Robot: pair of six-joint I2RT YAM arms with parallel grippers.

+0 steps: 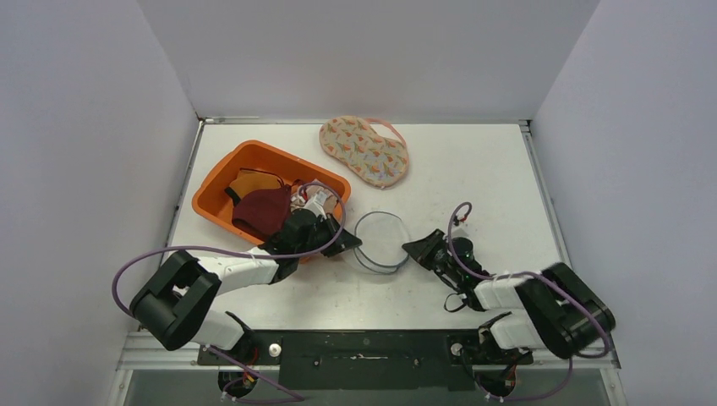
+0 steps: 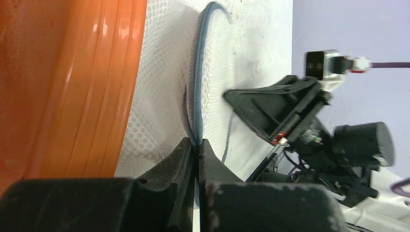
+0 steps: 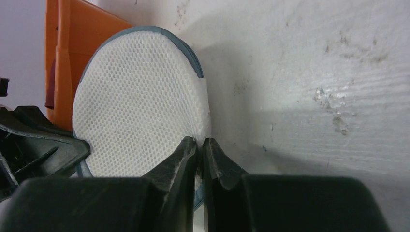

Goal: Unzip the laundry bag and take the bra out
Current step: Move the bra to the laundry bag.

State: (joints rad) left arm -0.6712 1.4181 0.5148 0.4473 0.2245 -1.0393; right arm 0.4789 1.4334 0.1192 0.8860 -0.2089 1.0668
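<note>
The orange bin blocks my left gripper's pull on the laundry bag, so next I ease back toward my right gripper, open and retake the zipper rim [image 1: 362, 256].
The laundry bag [image 1: 380, 241] is a flat round white mesh pouch with a blue-grey zipper rim, lying mid-table. My left gripper [image 1: 351, 245] is shut on its left rim; in the left wrist view the gripper [image 2: 197, 147] pinches the blue zipper band [image 2: 198, 72]. My right gripper [image 1: 410, 248] is shut on the bag's right edge; in the right wrist view the gripper [image 3: 199, 142] pinches the mesh [image 3: 140, 116] beside a white tab. I cannot tell whether anything is inside the bag. A floral patterned bra [image 1: 365, 150] lies at the back of the table.
An orange bin [image 1: 254, 190] with a maroon bra [image 1: 264, 210] and an orange one stands just left of the bag, touching the left arm. It also shows in both wrist views [image 2: 72, 87] [image 3: 63, 58]. White walls enclose the table.
</note>
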